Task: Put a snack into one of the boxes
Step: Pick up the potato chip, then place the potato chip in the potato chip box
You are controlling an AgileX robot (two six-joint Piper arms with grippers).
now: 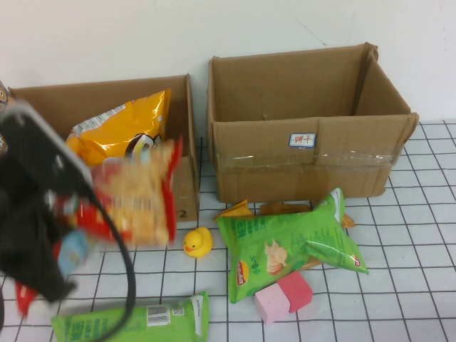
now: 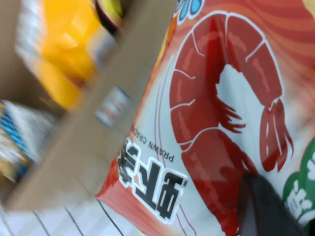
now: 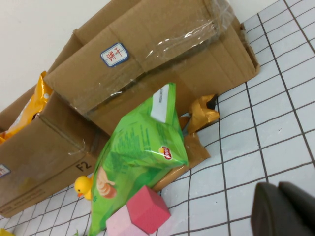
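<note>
Next, my left gripper releases the prawn cracker bag behind the yellow snack bag (image 1: 107,100), inside that same cardboard box.
My left gripper (image 1: 80,217) is shut on a red and white prawn cracker bag (image 1: 137,192) and holds it in the air just in front of the left cardboard box (image 1: 187,128). The bag fills the left wrist view (image 2: 211,98), with one dark finger (image 2: 268,209) pressed on it. The left box holds a yellow snack bag (image 1: 121,132). The larger right box (image 1: 306,153) looks empty. My right gripper (image 3: 278,189) is shut and empty above the bare grid mat; it does not show in the high view.
A green chip bag (image 1: 285,242) lies over a brown packet (image 1: 285,209) in front of the right box. A yellow duck (image 1: 198,242), a pink block (image 1: 283,296) and another green bag (image 1: 135,324) lie on the mat.
</note>
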